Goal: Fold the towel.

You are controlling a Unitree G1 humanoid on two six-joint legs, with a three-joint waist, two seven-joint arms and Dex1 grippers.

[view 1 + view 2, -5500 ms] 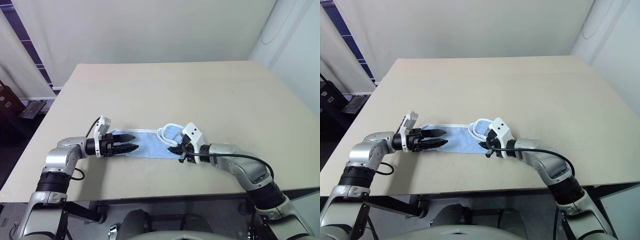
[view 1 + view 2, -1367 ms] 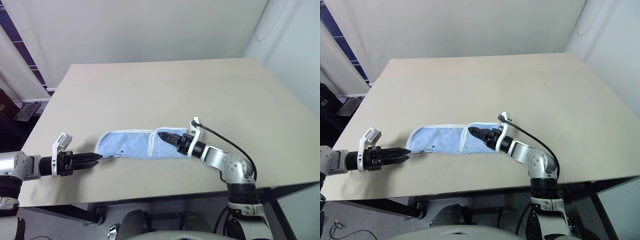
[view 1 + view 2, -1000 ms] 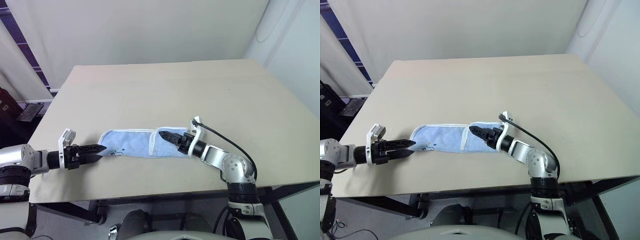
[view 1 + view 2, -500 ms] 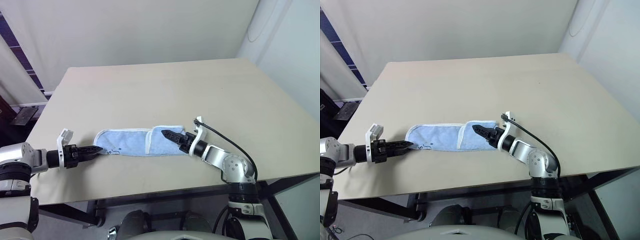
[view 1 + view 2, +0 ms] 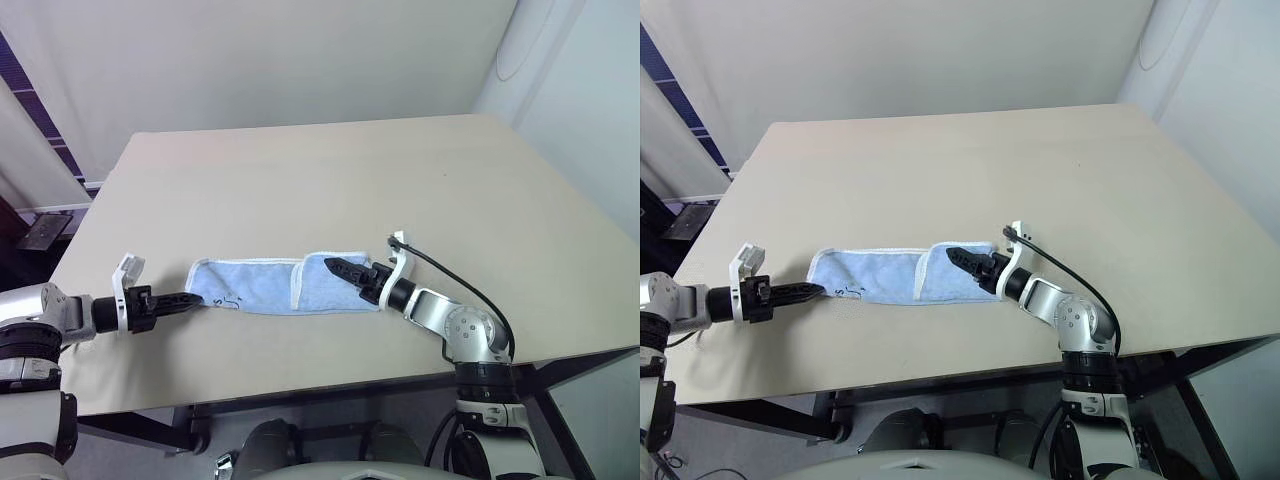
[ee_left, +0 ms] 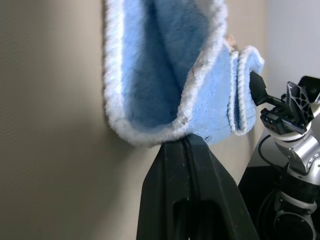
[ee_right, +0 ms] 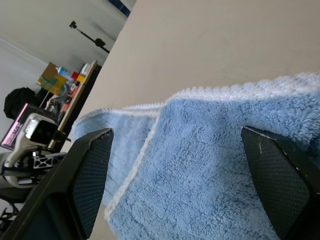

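Next, my left gripper opens, moves farther in and pinches both layers (image 5: 214,291) before folding, as its closed fingertips reach only the edge of the gaping hem.
The light blue towel (image 5: 250,285) with white edging lies as a long strip near the table's front edge, its right end folded back over itself. My left gripper (image 5: 194,298) is shut on the towel's left end, where the white-edged hem (image 6: 150,135) bunches at the closed fingertips. My right gripper (image 5: 334,267) rests low over the folded right end, open. In the right wrist view its fingers (image 7: 92,170) stand wide apart with the blue pile (image 7: 210,165) lying between and beneath them.
The beige table (image 5: 330,170) stretches far beyond the towel toward a pale wall. Its front edge (image 5: 300,375) runs close below both grippers, and its left edge drops off beside my left arm.
My left gripper has shut on the towel's left end, where it stood open a second ago. Both arms have moved. The camera has shifted slightly.
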